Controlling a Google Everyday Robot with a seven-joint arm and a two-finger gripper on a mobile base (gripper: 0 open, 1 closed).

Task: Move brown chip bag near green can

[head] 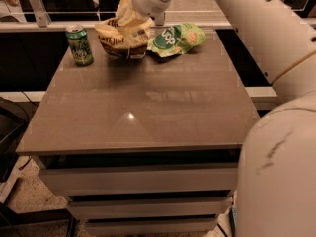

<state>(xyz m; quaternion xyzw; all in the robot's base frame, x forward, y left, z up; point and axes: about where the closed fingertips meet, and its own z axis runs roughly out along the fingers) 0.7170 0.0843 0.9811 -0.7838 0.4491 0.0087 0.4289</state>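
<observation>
Next, my gripper lets go of the brown chip bag on the table (101,72), in a spot that is just in front of the green can.
The brown chip bag (123,36) hangs crumpled from my gripper above the far part of the table, with its pale yellow top end pulled up to a point. My gripper (130,6) comes in from the top right on the white arm (256,28), directly above the bag. It is shut on the bag's top end. The green can (79,45) stands upright at the table's far left, a short gap to the left of the bag.
A smaller green chip bag (177,38) lies just right of the brown bag, touching it. The brown table (148,112) stands on stacked drawers. A rail (49,26) runs behind the table. My arm's big white link (281,181) fills the right foreground.
</observation>
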